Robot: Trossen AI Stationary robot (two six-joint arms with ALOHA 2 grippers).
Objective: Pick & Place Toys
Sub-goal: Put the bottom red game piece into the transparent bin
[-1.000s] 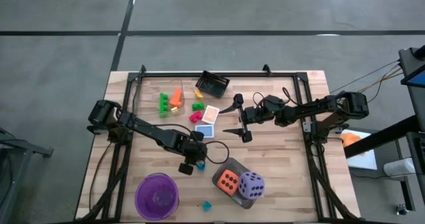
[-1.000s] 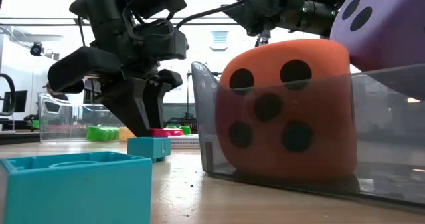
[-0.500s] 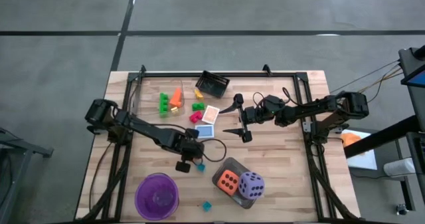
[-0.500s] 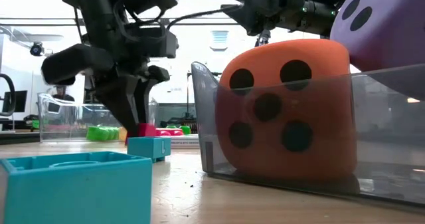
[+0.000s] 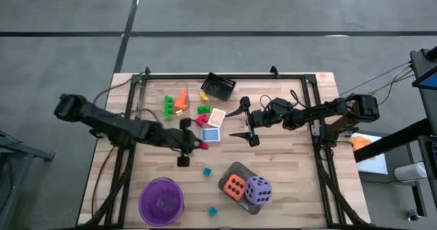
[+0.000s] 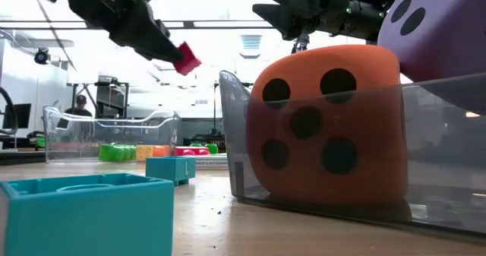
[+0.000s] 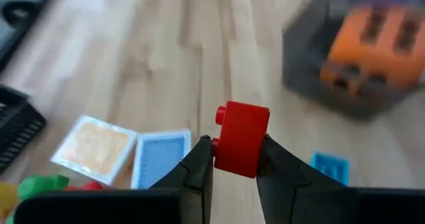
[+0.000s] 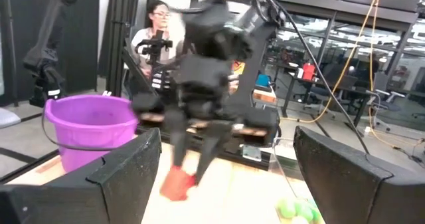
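Observation:
Next, I release the red block with my left gripper in the clear container (image 5: 175,110), between the long green block and orange block.
My left gripper (image 5: 198,145) is shut on a small red block (image 7: 240,139) and holds it in the air over the table's middle, beside the blue card (image 5: 211,134) and the orange card (image 5: 217,117). My right gripper (image 5: 244,123) is open and empty, right of the cards. The orange die (image 5: 234,185) and the purple die (image 5: 258,189) sit in the grey tray (image 5: 240,168). Two teal blocks (image 5: 206,170) (image 5: 212,210) lie flat on the table. Green, orange, yellow and pink blocks (image 5: 168,107) lie at the far left. My left gripper pinches the red block by two opposite side faces (image 7: 219,151) between its two fingers, at their free ends. The fingers (image 6: 156,47) slant down toward the table's right. The block (image 6: 187,58) is lifted clear of the table, and its studs point sideways.
A purple bowl (image 5: 162,201) stands at the near left. A black basket (image 5: 219,86) sits at the far edge. A clear container (image 6: 106,138) holds blocks in the low view. A person (image 8: 158,31) stands in the room beyond the table.
My left gripper has risen from the table beside the teal block, gone toward the far edge and drawn back left. It has carried the red block up clear of the table. The teal block has stayed where it was.

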